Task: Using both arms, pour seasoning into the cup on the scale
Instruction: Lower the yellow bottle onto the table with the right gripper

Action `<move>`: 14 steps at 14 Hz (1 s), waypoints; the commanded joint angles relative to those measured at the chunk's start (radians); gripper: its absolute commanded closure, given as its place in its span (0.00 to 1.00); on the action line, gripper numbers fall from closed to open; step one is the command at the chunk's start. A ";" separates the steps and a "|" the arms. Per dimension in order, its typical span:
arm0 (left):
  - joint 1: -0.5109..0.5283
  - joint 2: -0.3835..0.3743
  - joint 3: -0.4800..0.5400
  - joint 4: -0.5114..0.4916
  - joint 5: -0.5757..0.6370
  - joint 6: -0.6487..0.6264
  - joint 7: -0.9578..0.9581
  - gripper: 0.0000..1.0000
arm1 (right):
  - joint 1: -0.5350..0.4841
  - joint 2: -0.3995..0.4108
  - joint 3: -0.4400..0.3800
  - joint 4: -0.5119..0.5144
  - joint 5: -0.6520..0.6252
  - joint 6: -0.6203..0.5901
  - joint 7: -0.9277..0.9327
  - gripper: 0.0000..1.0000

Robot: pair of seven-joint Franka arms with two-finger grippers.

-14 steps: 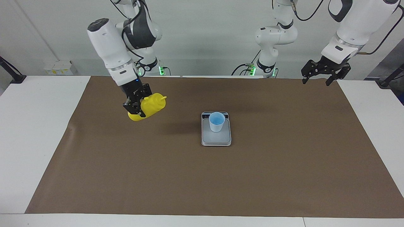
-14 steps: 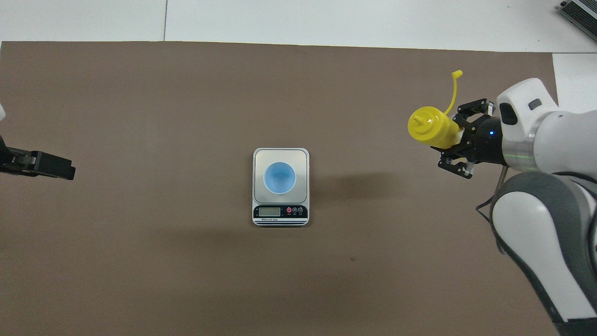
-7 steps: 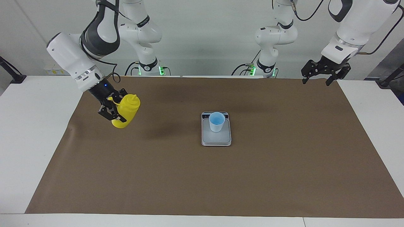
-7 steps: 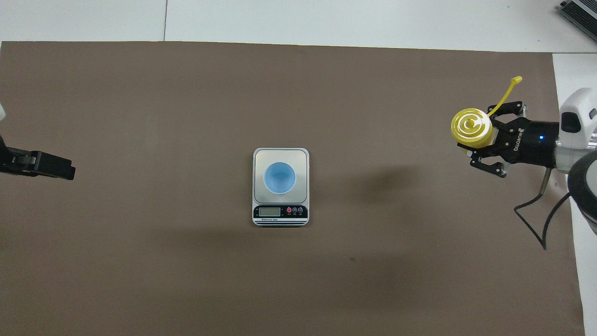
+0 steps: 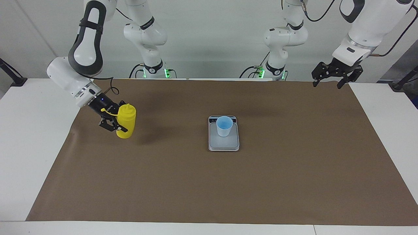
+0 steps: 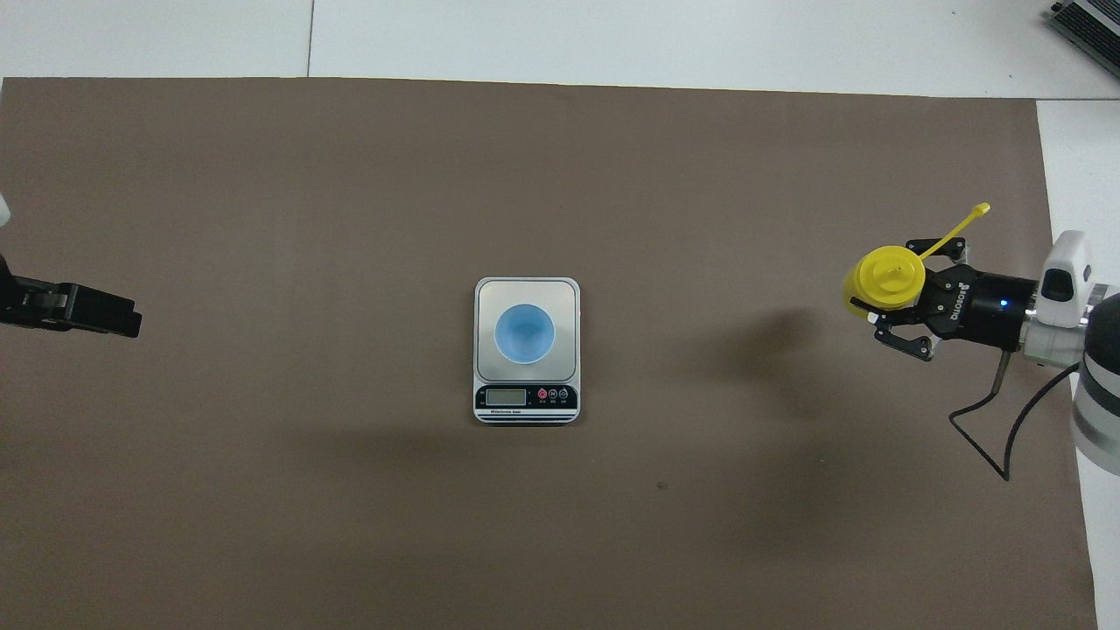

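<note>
Next, I set the yellow seasoning bottle, now held well above the mat, on the bare brown mat, slightly nearer the scale [image 6: 822,311], with my right gripper.
The yellow seasoning bottle [image 5: 127,119] is held upright, its base well above the brown mat, toward the right arm's end of the table. My right gripper [image 5: 120,120] is shut on its body from the side. In the overhead view the bottle [image 6: 890,276] shows its nozzle top, the cap strap sticking out, and the right gripper [image 6: 894,304] around it. The light blue cup [image 5: 224,126] [image 6: 524,332] stands on the scale [image 5: 224,144] [image 6: 526,399] at mid-table. My left gripper [image 5: 333,78] [image 6: 96,313] waits raised, open and empty, over the left arm's end of the mat.
A brown mat [image 5: 209,186] covers most of the white table [image 5: 29,137]. The scale's display strip faces the robots. Bare mat lies between the bottle and the scale.
The right gripper carried the bottle away from the scale toward its own end of the table, turned it from tilted to upright and still holds it well above the mat. The left arm has not moved.
</note>
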 commanded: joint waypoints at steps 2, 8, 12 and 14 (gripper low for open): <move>0.010 -0.014 -0.009 -0.018 0.013 0.006 -0.007 0.00 | -0.024 0.029 0.013 -0.041 0.127 0.003 -0.145 1.00; 0.010 -0.015 -0.009 -0.018 0.013 0.006 -0.007 0.00 | -0.027 0.077 0.013 -0.098 0.357 -0.006 -0.248 1.00; 0.008 -0.014 -0.009 -0.018 0.013 0.006 -0.007 0.00 | -0.054 0.161 0.013 -0.101 0.456 -0.070 -0.349 1.00; 0.010 -0.014 -0.009 -0.018 0.013 0.006 -0.007 0.00 | -0.062 0.167 0.013 -0.100 0.461 -0.083 -0.367 1.00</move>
